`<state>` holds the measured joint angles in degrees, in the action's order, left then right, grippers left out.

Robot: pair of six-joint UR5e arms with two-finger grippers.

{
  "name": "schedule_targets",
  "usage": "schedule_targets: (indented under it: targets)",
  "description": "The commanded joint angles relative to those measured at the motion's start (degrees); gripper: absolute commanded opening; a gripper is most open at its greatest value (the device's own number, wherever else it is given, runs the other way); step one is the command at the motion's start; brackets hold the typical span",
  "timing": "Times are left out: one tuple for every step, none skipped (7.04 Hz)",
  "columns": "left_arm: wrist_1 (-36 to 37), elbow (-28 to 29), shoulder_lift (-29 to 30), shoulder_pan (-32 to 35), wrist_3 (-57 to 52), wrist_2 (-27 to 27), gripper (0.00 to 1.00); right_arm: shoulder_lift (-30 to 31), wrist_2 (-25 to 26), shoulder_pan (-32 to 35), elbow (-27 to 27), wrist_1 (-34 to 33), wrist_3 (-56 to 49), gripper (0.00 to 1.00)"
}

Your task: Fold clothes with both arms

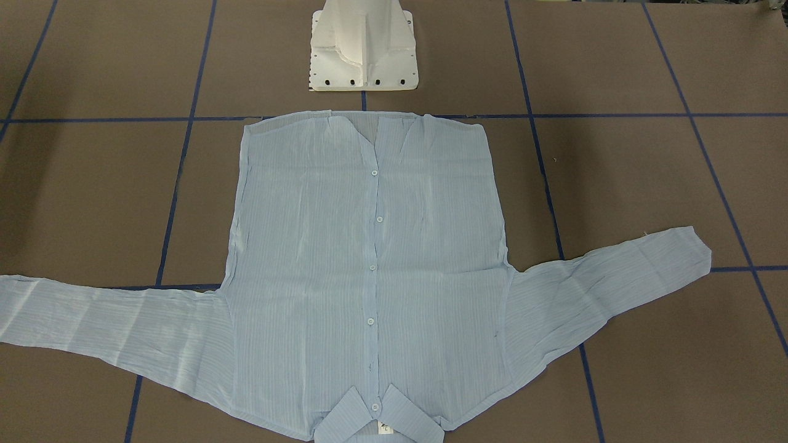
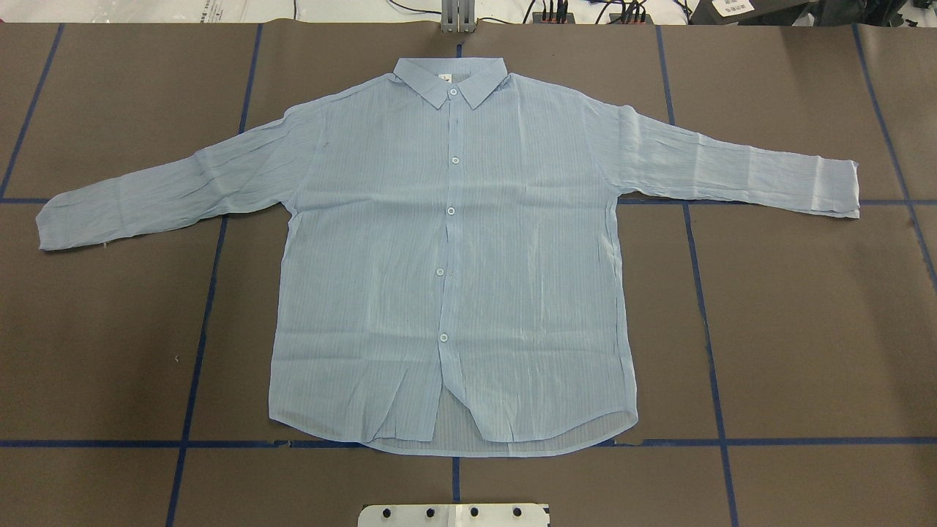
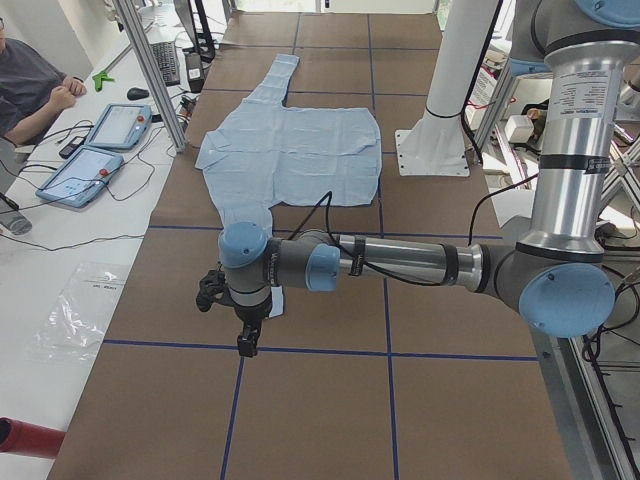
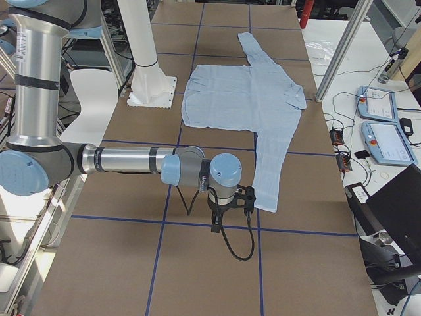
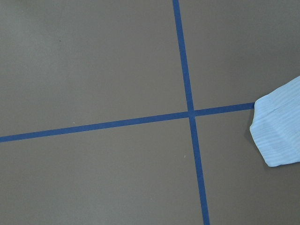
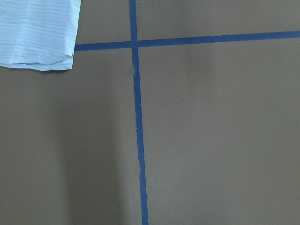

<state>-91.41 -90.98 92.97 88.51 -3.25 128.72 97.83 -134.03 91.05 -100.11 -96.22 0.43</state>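
Note:
The robot's right gripper should next close on the cuff's pedestal-side edge [image 1: 2, 278] [image 6: 52, 67], at the nearby end of the pale-blue striped shirt's sleeve.
The clothes are one pale-blue striped shirt [image 2: 512, 256] lying flat and buttoned on the brown table, front up, with both sleeves spread out sideways. Its collar [image 2: 448, 79] points away from the robot and its hem lies near the white pedestal [image 1: 363, 49]. My left gripper [image 3: 245, 340] hangs above the table just past the left cuff [image 5: 279, 131]. Out past the right cuff [image 6: 40, 33], my right gripper [image 4: 216, 225] hovers the same way. Neither touches the shirt [image 1: 308, 246]. Both grippers show only in the side views, so I cannot tell whether they are open or shut.
Blue tape lines [image 2: 703, 293] grid the table. A side bench holds teach pendants [image 3: 105, 150] and cables, with a person seated there [image 3: 30, 85]. Aluminium frame posts [image 4: 335, 59] stand at the table's far edge.

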Motion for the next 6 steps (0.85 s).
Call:
schedule_targets:
  targets:
    - [0.0, 0.0, -0.2, 0.1, -0.2, 0.1, 1.0, -0.3, 0.0, 0.0, -0.2, 0.1, 0.2, 1.0]
    - [-0.3, -0.1, -0.3, 0.1, -0.1, 0.2, 1.0, -0.4, 0.0, 0.0, 0.1, 0.1, 0.1, 1.0]
    - [-0.4, 0.0, 0.1, 0.0, 0.3, 0.0, 1.0, -0.6, 0.0, 0.0, -0.1, 0.1, 0.2, 1.0]
    - [-0.5, -1.4, 0.6, 0.1, -0.2, 0.4, 1.0, -0.9, 0.1, 0.0, -0.4, 0.2, 0.1, 1.0]
    - [-0.6, -3.0, 0.7, 0.0, -0.1, 0.4, 1.0, -1.9, 0.1, -0.1, -0.4, 0.2, 0.2, 1.0]
    - [-3.6, -2.8, 1.2, -0.4, 0.0, 0.4, 1.0, -4.3, -0.3, -0.3, 0.2, 0.0, 0.6, 1.0]
